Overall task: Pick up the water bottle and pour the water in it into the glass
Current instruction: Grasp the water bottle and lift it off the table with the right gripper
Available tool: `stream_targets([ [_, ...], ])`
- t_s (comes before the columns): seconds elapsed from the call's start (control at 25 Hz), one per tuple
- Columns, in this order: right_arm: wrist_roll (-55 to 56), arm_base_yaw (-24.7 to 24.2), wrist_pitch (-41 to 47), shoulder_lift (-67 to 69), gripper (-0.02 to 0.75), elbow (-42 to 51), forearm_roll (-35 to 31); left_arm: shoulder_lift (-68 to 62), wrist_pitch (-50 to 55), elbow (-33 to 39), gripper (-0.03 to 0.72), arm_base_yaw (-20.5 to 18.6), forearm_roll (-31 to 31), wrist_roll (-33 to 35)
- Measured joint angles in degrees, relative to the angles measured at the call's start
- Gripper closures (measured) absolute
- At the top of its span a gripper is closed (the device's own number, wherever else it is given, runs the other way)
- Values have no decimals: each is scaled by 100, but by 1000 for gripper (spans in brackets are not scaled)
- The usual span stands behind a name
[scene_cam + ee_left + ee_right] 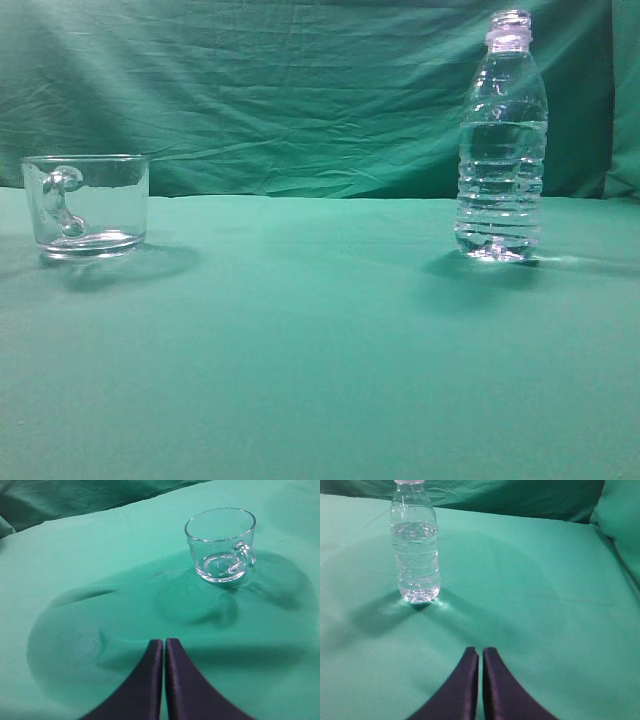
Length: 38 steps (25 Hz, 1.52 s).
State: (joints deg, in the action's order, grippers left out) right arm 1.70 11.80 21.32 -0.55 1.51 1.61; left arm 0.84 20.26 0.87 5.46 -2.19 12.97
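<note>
The robot's right gripper needs to close on the upper middle of the water bottle's body (pixel 502 140) (pixel 415 539), a little below the surface of the water.
The water bottle (pixel 501 150) stands upright on the right of the green cloth, clear and ribbed, open at its threaded neck, with water (pixel 500 200) filling most of it. It also shows in the right wrist view (pixel 416 550), up and left of my right gripper (pixel 480 652), which is shut and empty. The glass (pixel 88 205) is an empty clear mug at the left, handle toward the camera. In the left wrist view the glass (pixel 221 545) stands up and right of my left gripper (pixel 164 643), which is shut and empty. Neither gripper shows in the exterior view.
A green cloth (pixel 320 340) covers the table and hangs wrinkled as a backdrop (pixel 280 90) behind it. A fold of cloth rises at the right in the right wrist view (pixel 620 525).
</note>
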Motion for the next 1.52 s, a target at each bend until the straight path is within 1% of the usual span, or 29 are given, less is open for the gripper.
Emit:
stream_targets([
  [1.0,0,0,-27,0,738,0,0,0,0,0,688,0,0,0],
  [1.04,71,0,-128,0,738,0,-41,0,0,0,688,0,0,0],
  [1.12,426,0,-620,0,738,4,-416,0,0,0,688,0,0,0],
  [1.2,683,0,-1448,0,738,4,-611,0,0,0,688,0,0,0],
  [1.32,790,0,-2847,0,738,4,-648,0,0,0,688,0,0,0],
  [1.36,790,0,-3009,0,738,-8,-648,0,0,0,688,0,0,0],
  [1.4,800,0,-2982,0,738,-69,-648,0,0,0,688,0,0,0],
  [1.52,800,0,-2589,232,738,-587,-525,0,0,0,688,0,0,0],
])
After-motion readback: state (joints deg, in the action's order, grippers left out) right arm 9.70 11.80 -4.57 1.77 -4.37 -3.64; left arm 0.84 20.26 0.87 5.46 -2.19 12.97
